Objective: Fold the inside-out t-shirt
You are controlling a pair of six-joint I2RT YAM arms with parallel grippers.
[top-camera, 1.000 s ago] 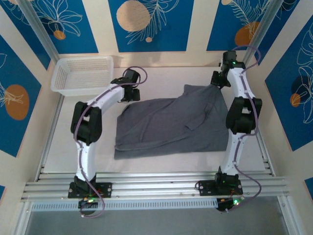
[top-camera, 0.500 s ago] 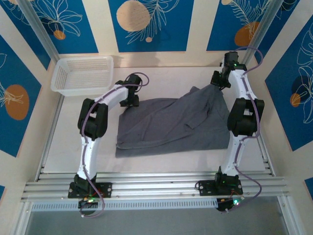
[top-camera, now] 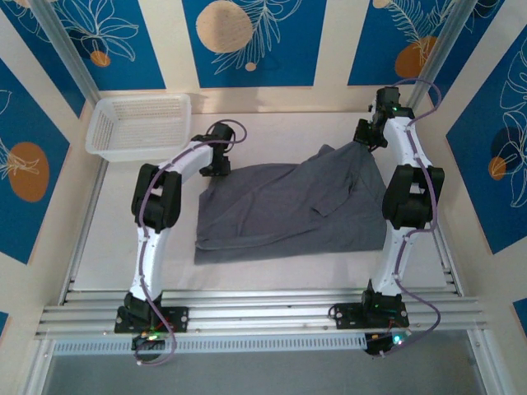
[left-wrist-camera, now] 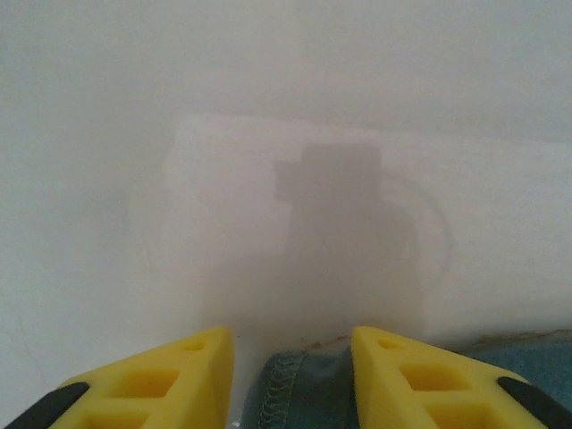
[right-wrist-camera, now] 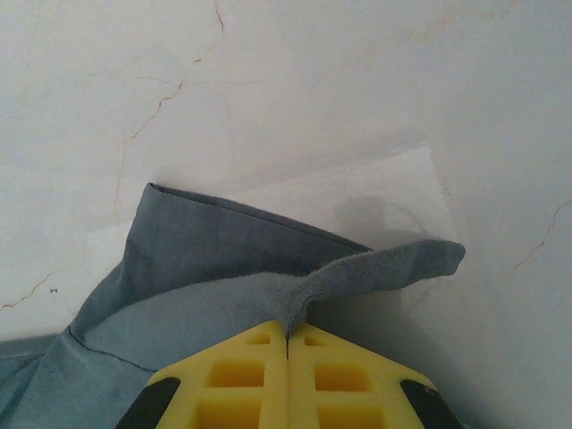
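Note:
The t-shirt's stitched corner lies loose, and its far edge slants toward my right gripper. I need to pinch that corner (left-wrist-camera: 290, 384) with my left gripper and pull the t-shirt's edge straight.
The inside-out t-shirt (top-camera: 280, 206), dark grey, lies spread across the middle of the table. My left gripper (top-camera: 216, 164) sits at its far left corner. In the left wrist view the yellow fingers (left-wrist-camera: 161, 375) stand apart, with a stitched hem of the t-shirt (left-wrist-camera: 313, 393) between them; the gripper (left-wrist-camera: 292, 362) is open. My right gripper (top-camera: 366, 136) is at the far right corner. In the right wrist view it (right-wrist-camera: 287, 335) is shut on a pinched fold of the t-shirt (right-wrist-camera: 206, 259), and this corner is raised off the table.
A white mesh basket (top-camera: 140, 123) stands at the back left, just beyond the left arm. The back wall runs close behind both grippers. Metal rails (top-camera: 263, 313) cross the near edge by the arm bases.
The left arm's elbow has swung right and its gripper has settled at the shirt's far left corner. The right gripper has kept hold of the far right corner, barely moving.

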